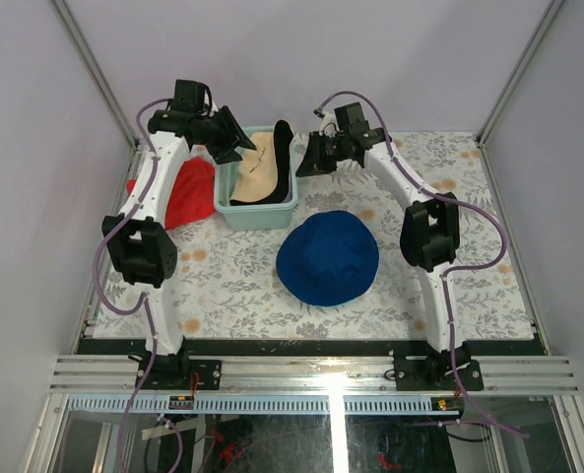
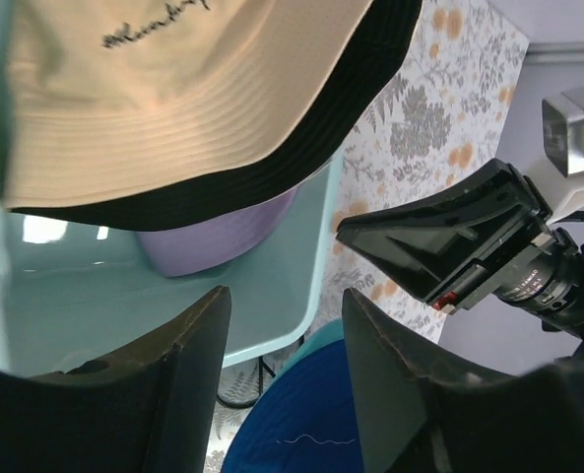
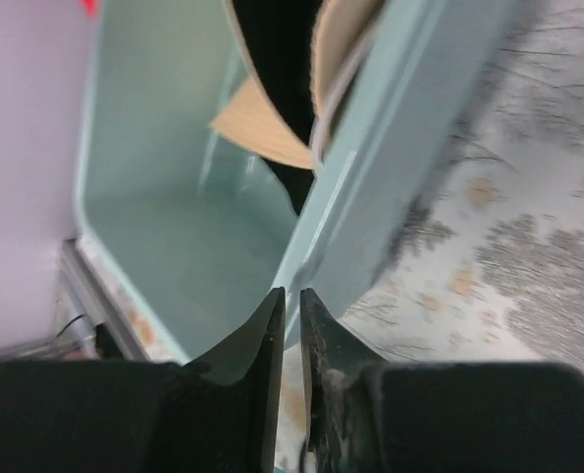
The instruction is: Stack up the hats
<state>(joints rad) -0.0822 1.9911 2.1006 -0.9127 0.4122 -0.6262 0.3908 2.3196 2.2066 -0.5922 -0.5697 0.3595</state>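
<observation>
My left gripper needs to close on the tan hat's near edge [image 1: 255, 199] [image 2: 139, 197], below its black writing, because this hat is covering the lavender hat in the bin.
A tan hat [image 1: 255, 169] with a black lining stands tilted in the pale-teal bin [image 1: 259, 217]. In the left wrist view the tan hat [image 2: 173, 99] covers a lavender hat [image 2: 218, 236] lying in the bin [image 2: 272, 296]. A dark blue hat [image 1: 328, 258] lies on the table in front of the bin, and a teal edge [image 2: 321, 337] shows under it. My left gripper [image 1: 242, 148] hangs open over the bin's left side, with nothing between its fingers [image 2: 188, 374]. My right gripper [image 3: 292, 293] is shut just off the bin's right rim [image 3: 341, 187], holding nothing.
A flat red cloth [image 1: 188, 192] lies left of the bin, under the left arm. The floral tablecloth [image 1: 232, 286] covers the table, with grey walls on three sides. The right gripper's black wedge [image 2: 346, 230] reaches in close to the left gripper.
</observation>
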